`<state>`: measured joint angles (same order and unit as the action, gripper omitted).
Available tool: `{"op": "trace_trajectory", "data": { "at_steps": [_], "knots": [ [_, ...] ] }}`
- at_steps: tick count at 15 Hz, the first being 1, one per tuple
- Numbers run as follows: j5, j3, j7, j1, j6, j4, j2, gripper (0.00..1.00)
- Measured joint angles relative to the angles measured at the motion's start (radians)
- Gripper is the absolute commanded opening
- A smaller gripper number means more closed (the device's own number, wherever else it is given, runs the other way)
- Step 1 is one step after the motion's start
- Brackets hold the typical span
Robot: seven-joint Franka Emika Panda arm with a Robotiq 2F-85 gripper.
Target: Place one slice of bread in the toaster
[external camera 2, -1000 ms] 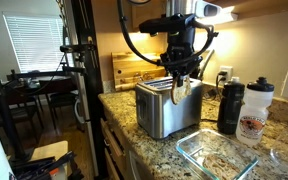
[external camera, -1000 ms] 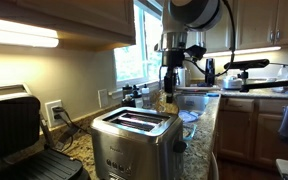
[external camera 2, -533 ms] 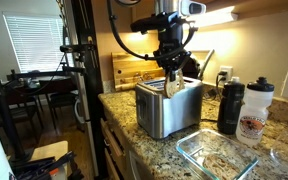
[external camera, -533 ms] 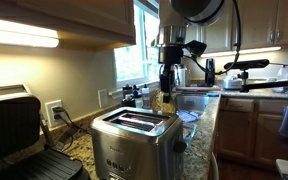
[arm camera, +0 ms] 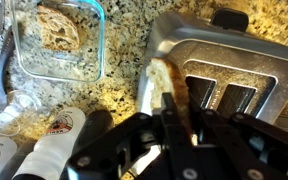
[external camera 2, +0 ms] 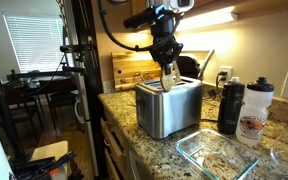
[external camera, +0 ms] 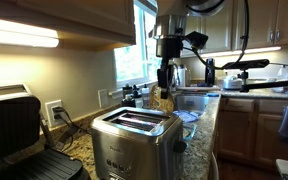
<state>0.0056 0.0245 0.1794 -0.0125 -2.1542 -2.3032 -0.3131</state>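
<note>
The slice of bread, now hanging just above the toaster's top, will be let go by my gripper in the toaster slot nearer the glass dish (external camera: 145, 115) (arm camera: 198, 92).
The brushed steel toaster (external camera: 134, 138) stands on the granite counter, with two long top slots; it also shows in the other exterior view (external camera 2: 169, 108) and in the wrist view (arm camera: 246, 55). My gripper (external camera: 165, 80) (external camera 2: 169, 66) (arm camera: 184, 120) is shut on a tan slice of bread (external camera: 165, 99) (external camera 2: 171, 79) (arm camera: 165, 85). The slice hangs down on edge from the jaws. It hangs just above the toaster's top, near one end, not inside a slot.
A glass dish (external camera 2: 216, 156) (arm camera: 97, 45) holding more bread sits on the counter beside the toaster. A black bottle (external camera 2: 231, 106) and a white bottle (external camera 2: 254, 110) stand next to it. A black grill press (external camera: 14, 130) is beyond the toaster's other end. A wooden board (external camera 2: 132, 70) leans on the wall.
The gripper has risen and moved sideways with the slice, from beside the toaster's end to just above its top.
</note>
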Motion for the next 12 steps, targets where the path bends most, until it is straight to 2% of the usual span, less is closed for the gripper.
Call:
{"op": "trace_trajectory", "data": {
  "at_steps": [12],
  "knots": [
    [-0.013, 0.011, -0.026, 0.004, 0.0, 0.002, -0.015, 0.08]
  ]
}}
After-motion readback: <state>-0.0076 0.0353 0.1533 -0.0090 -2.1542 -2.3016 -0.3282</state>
